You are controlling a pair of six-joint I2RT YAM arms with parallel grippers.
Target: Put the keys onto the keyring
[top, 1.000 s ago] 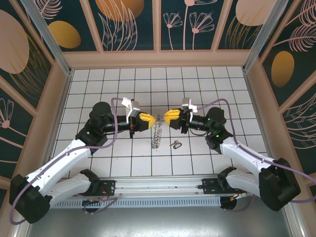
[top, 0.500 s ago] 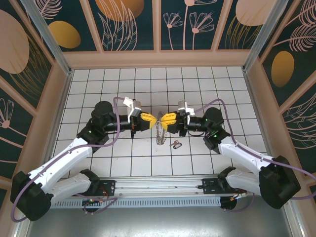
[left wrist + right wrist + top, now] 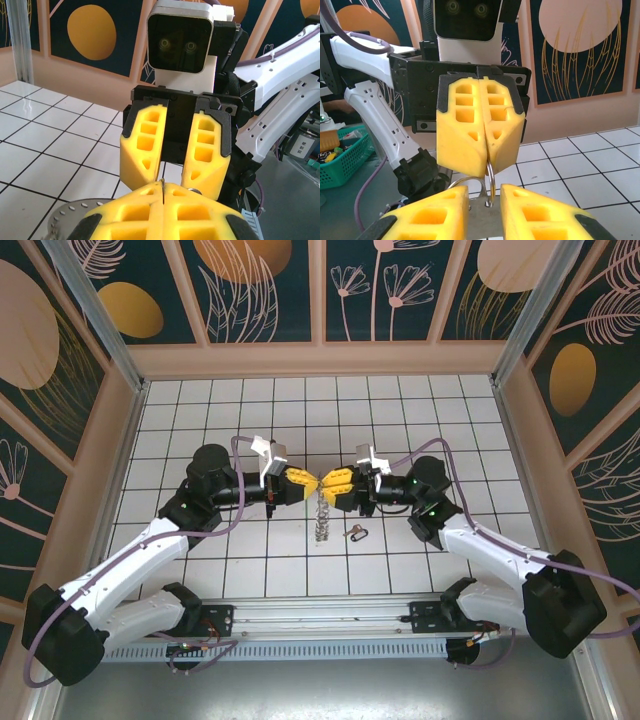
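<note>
My left gripper is leaving little of the keyring clear above its fingers, so my right gripper will hold the keyring while my left gripper takes hold of it again lower down [image 3: 490,199].
My left gripper [image 3: 311,483] is shut on a thin metal keyring [image 3: 490,179], and its closed yellow tips [image 3: 163,186] pinch the wire. My right gripper [image 3: 327,487] faces it tip to tip and is part open near the edge of a flat metal hoop with holes in it. The ring passes through the hole at the top of that hoop. A perforated metal hoop with small rings along it hangs from the ring over the tiles between the two grippers. A small key [image 3: 355,533] lies loose on the table just right of the hoop.
The white tiled table [image 3: 240,420] is walled by a wooden frame [image 3: 320,360] on three sides. A green basket [image 3: 342,152] of small parts stands off the table behind the left arm. Both arms reach inward from the near edge.
The two grippers have closed the gap between them and now meet tip to tip. The hanging hoop shifted slightly with them. The loose key has not moved.
</note>
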